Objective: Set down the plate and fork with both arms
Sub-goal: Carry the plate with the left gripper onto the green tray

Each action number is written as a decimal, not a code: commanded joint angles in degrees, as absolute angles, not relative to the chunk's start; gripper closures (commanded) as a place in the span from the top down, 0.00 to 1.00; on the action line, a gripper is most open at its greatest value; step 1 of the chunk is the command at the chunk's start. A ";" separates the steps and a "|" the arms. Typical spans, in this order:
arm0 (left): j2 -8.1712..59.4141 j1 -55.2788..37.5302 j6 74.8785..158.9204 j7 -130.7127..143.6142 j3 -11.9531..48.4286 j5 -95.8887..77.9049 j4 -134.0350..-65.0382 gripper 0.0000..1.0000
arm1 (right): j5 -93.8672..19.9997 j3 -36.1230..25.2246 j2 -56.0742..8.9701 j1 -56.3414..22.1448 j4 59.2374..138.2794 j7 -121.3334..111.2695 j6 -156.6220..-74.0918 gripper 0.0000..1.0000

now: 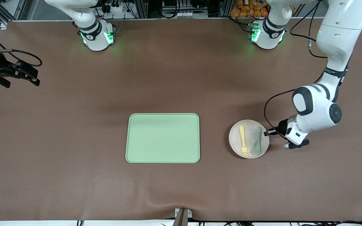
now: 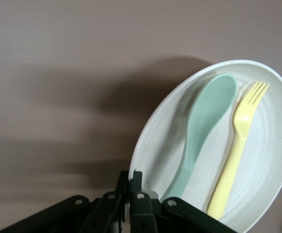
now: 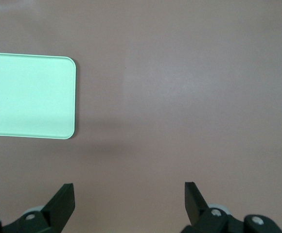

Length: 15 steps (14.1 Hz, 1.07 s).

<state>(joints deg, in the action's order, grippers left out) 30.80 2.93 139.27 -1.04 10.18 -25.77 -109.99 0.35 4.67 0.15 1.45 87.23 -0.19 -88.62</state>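
The robot's left gripper needs to release the off-white plate on the light-green tray, just off its middle (image 1: pixel 174 137) toward that left gripper.
The off-white speckled plate (image 1: pixel 233 138) is beside the green tray, toward the left arm's end of the table. The pale-yellow fork (image 1: pixel 243 140) and a grey-green spoon (image 1: pixel 257 141) lie side by side in it. My left gripper (image 1: pixel 267 132) is low at the plate's rim, on the side toward the left arm's end. In the left wrist view my left gripper (image 2: pixel 131 177) is shut on the rim of the plate (image 2: pixel 272 160), with the fork (image 2: pixel 236 150) and spoon (image 2: pixel 204 121) in it. My right gripper (image 1: pixel 35 77) waits open and empty over the table at the right arm's end.
The light-green rectangular tray (image 1: pixel 162 138) lies at the middle of the brown table with nothing on it. Its corner shows in the right wrist view (image 3: pixel 29 94), away from my right gripper (image 3: pixel 129 191). A cable loops by the left arm's wrist.
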 commanded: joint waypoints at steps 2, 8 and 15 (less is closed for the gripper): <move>30.14 1.85 139.13 1.74 16.06 -27.69 -106.19 0.00 | -0.26 5.19 1.76 2.37 88.86 -0.88 -89.12 1.00; 37.07 -13.86 139.04 22.02 16.17 -23.13 -91.18 0.00 | -0.26 5.19 1.76 2.46 88.86 -0.88 -89.12 1.00; 46.05 -24.26 139.13 35.86 12.74 -13.71 -82.36 0.00 | -0.35 5.18 1.67 2.46 88.86 -0.79 -89.21 1.00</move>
